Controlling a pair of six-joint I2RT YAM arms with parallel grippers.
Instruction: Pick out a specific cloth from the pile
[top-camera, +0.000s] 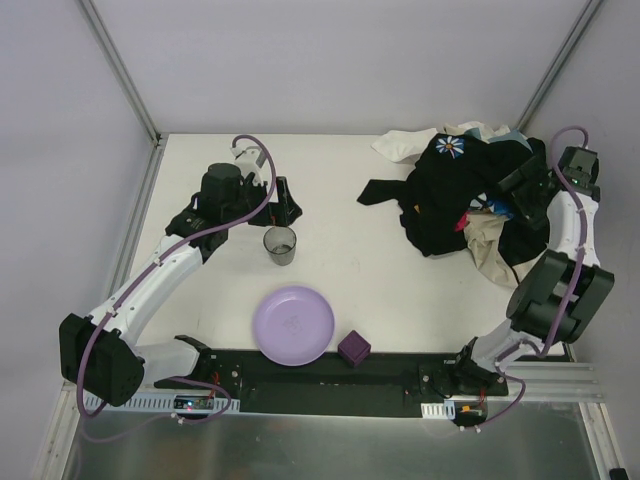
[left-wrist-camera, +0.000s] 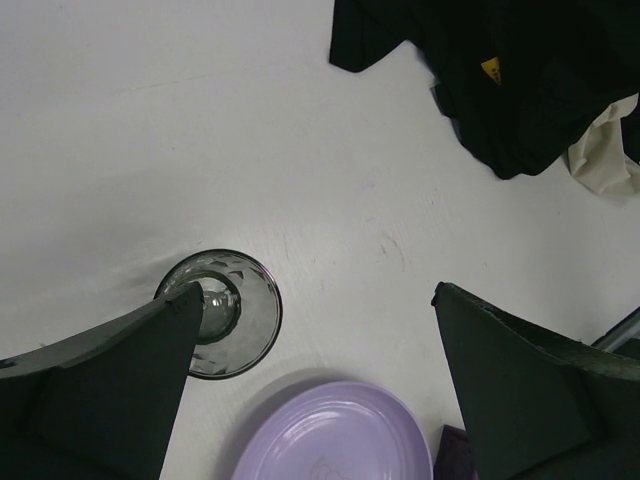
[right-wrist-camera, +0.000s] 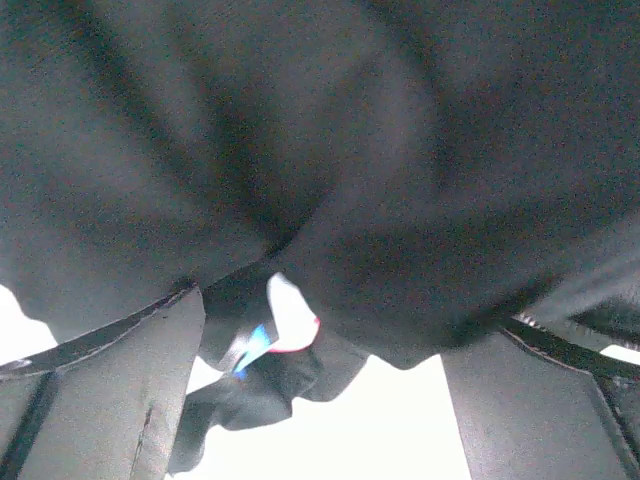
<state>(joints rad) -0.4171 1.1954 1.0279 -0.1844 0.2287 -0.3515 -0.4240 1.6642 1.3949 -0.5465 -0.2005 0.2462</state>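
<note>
The robot's right gripper needs to next close on the middle of the daisy-print black garment (top-camera: 460, 188), between the garment's white daisy and the red cloth.
The pile (top-camera: 470, 200) is a mound of mostly black clothes at the far right, with a daisy-print black garment (top-camera: 452, 150) on top and beige, white, red and blue bits showing. A black flap (top-camera: 385, 190) sticks out of its left side and also shows in the left wrist view (left-wrist-camera: 372, 40). I cannot tell the small plain black cloth apart from the rest. My right gripper (top-camera: 512, 195) is held just over the pile's right side, jaws open (right-wrist-camera: 350, 315), with black fabric beneath them. My left gripper (top-camera: 283, 208) is open and empty (left-wrist-camera: 318, 295), just above the grey cup.
A grey glass cup (top-camera: 280, 245) stands mid-table, under my left finger (left-wrist-camera: 120, 380). A purple plate (top-camera: 293, 325) and a small purple cube (top-camera: 353, 349) sit near the front edge. Walls enclose the table; the pile lies in the back right corner.
</note>
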